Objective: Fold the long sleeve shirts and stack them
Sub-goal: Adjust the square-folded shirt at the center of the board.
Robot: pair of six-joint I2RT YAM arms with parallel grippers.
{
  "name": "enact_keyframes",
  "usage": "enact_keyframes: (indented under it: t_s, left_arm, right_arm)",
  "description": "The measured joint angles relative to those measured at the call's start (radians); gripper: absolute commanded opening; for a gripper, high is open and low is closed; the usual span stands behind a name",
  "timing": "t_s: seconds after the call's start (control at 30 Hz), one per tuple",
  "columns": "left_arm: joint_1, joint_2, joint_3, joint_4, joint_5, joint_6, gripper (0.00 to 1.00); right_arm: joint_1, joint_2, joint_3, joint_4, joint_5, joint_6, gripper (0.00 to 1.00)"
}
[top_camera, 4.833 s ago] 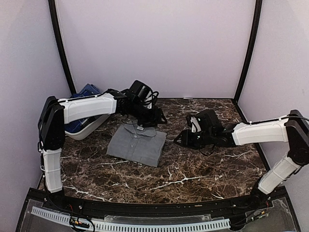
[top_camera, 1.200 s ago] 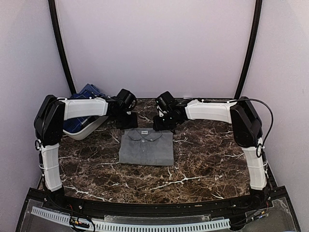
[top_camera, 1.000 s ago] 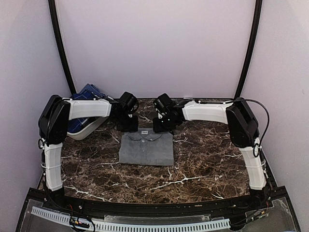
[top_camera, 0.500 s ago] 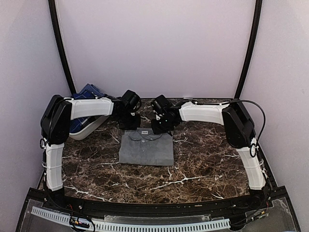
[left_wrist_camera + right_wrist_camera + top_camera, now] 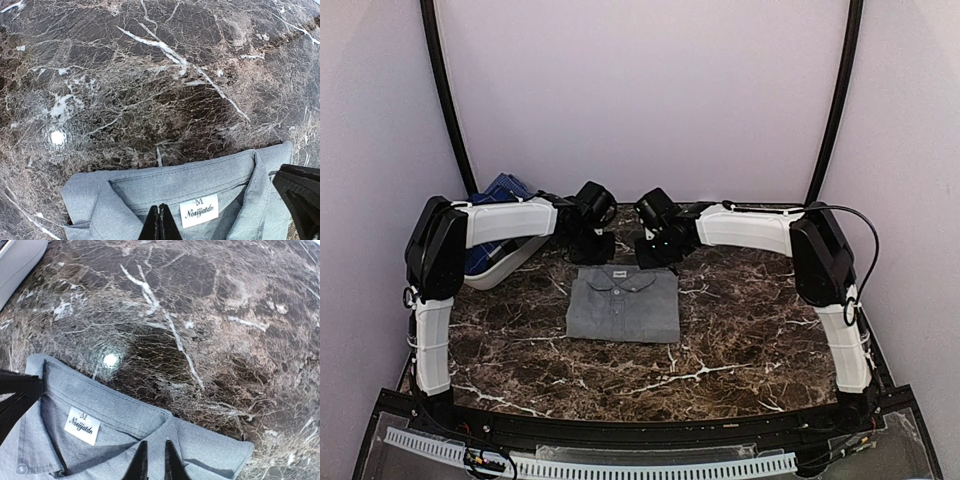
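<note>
The grey shirt's collar sags next to my left gripper's closed fingers, so I need to open that gripper, pinch the top of the collar's fold [image 5: 109, 186] and pull it slightly outward.
The grey long sleeve shirt [image 5: 623, 303] lies folded flat on the marble table, collar toward the back. My left gripper [image 5: 588, 250] is shut, its tips [image 5: 160, 222] pressed together over the inner collar band beside the white size label [image 5: 199, 211]. My right gripper [image 5: 653, 255] is over the collar's right side [image 5: 200, 440], its fingers [image 5: 152, 460] a narrow slit apart with the collar's fold edge running in between them. The blue plaid long sleeve shirt [image 5: 502, 188] sits bunched in the basket at the back left.
The white oval basket [image 5: 505, 266] stands at the table's back left; its rim [image 5: 17, 262] shows in the right wrist view's corner. Dark marble table [image 5: 750, 320] extends right and in front of the shirt. Each wrist view shows the other gripper's dark body at its edge.
Both arms drew in over the collar and both grippers closed from half open. The grey shirt has stayed in place over the last second.
</note>
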Motion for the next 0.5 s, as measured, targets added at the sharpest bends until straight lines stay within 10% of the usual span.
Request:
enact_keyframes:
  t_s: [0.27,0.5]
  left_arm:
    - [0.000,0.000,-0.002,-0.004,-0.031,-0.010,0.43]
    - [0.010,0.011,-0.005,-0.011,-0.033,0.000,0.49]
  right_arm:
    - [-0.001,-0.008,-0.021,0.018,-0.059,0.013,0.42]
    - [-0.001,-0.006,-0.024,0.016,-0.077,0.016,0.44]
